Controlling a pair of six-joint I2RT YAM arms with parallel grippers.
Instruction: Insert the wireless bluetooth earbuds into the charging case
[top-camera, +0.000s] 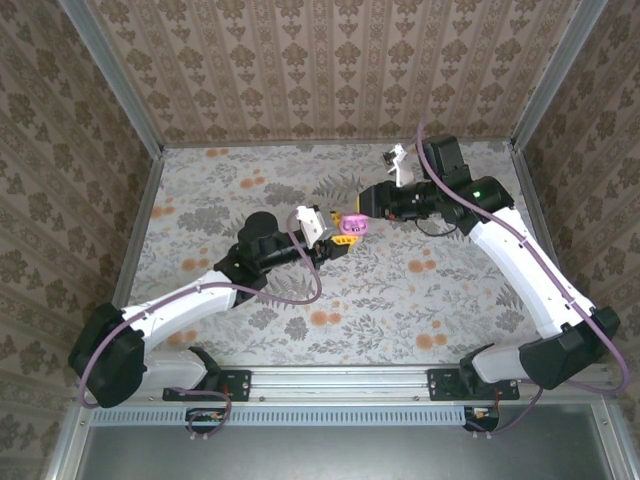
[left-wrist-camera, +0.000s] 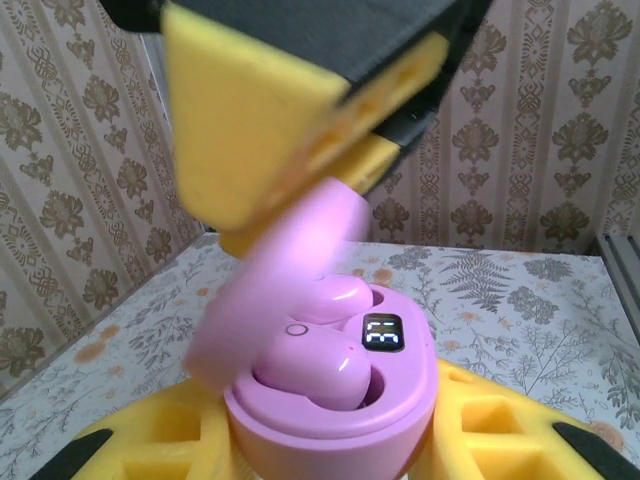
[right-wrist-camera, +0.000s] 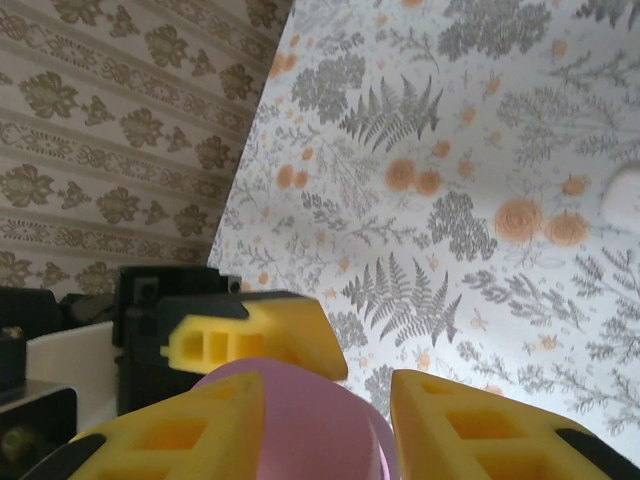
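Note:
My left gripper has the pink charging case. It will let go of the case in the middle of the table on the floral table top, beside the white rounded thing (top-camera: 359, 265).
A pink charging case (left-wrist-camera: 330, 425) sits lifted off the table, and my left gripper (left-wrist-camera: 335, 412) is shut on its base with a yellow finger on each side. Two pink earbuds (left-wrist-camera: 312, 365) lie seated in their wells beside a lit display (left-wrist-camera: 383, 332). The lid (left-wrist-camera: 265, 295) is hinged open and tilted over them. My right gripper (right-wrist-camera: 328, 400) is open, its yellow fingers (left-wrist-camera: 250, 110) straddling the lid's outer shell (right-wrist-camera: 310, 425) from above. In the top view the case (top-camera: 355, 224) hangs mid-table between the left gripper (top-camera: 343, 238) and the right gripper (top-camera: 366, 212).
The floral table top (top-camera: 330, 300) is boxed in by patterned walls and metal posts (top-camera: 145, 190). A white rounded thing (right-wrist-camera: 624, 195) lies on the table at the edge of the right wrist view. Both arms meet over the table's middle.

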